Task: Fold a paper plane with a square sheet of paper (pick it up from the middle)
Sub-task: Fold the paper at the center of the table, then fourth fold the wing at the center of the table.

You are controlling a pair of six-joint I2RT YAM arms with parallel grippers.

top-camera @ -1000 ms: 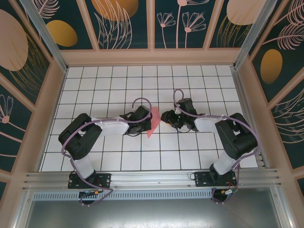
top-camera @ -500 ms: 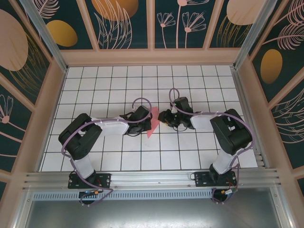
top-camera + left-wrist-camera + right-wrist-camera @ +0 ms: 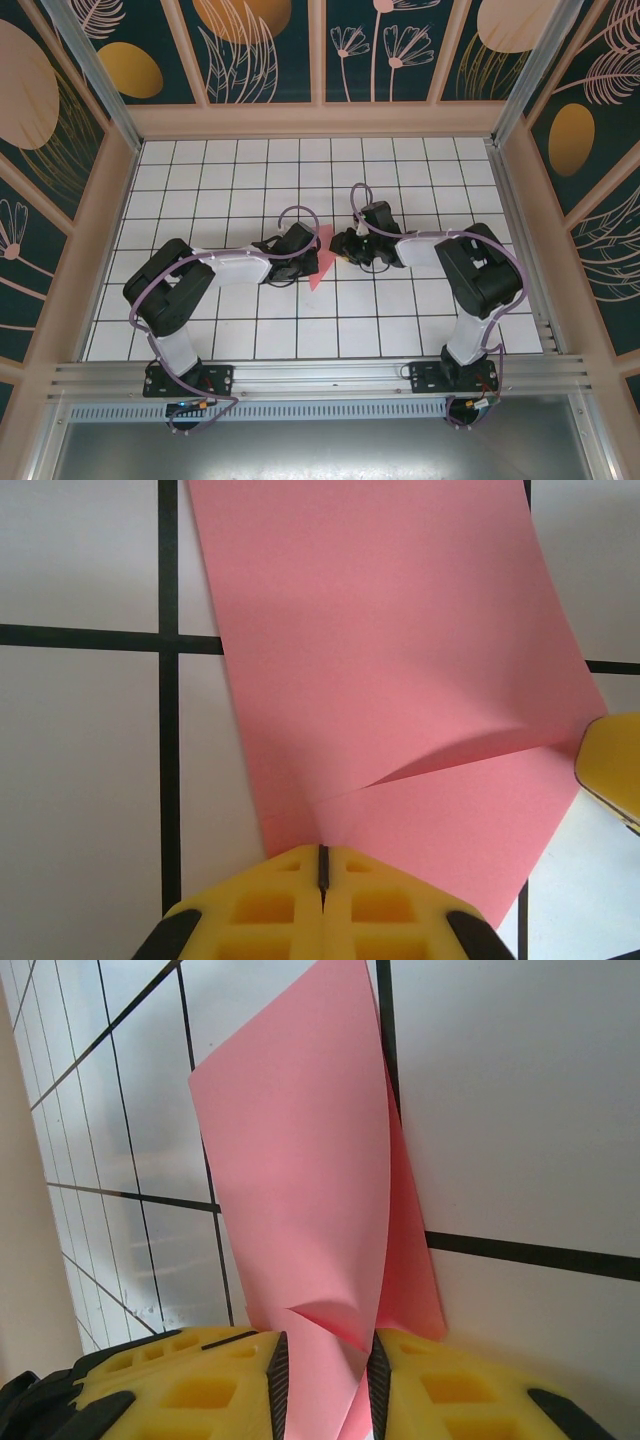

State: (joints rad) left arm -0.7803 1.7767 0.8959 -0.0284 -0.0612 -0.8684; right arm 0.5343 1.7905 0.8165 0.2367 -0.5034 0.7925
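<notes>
The sheet is buckling along a slanted crease by my right gripper, so next I open my left gripper, back it off and pinch the fold near the sheet's pointed end (image 3: 315, 283).
The square sheet of paper (image 3: 321, 262), pink-red, lies mostly on the white grid table between both arms. In the left wrist view the sheet (image 3: 400, 650) shows a curved crease, and my left gripper (image 3: 322, 852) is shut on its near edge. A yellow finger (image 3: 612, 770) of the right gripper touches the sheet's right corner. In the right wrist view the sheet (image 3: 300, 1160) curls into a loop that runs down between the pads of my right gripper (image 3: 322, 1350). Those jaws stand a narrow gap apart around the curl. From above, the left gripper (image 3: 314, 255) and right gripper (image 3: 341, 246) nearly meet.
The white grid table (image 3: 230, 180) is ringed by low peach walls (image 3: 320, 120). An aluminium rail (image 3: 320, 378) runs along the near edge by the arm bases. Purple cables loop over both wrists.
The right arm has slid left toward the left gripper and onto the paper's edge, and its jaws have narrowed. The left arm and its grip have stayed still.
</notes>
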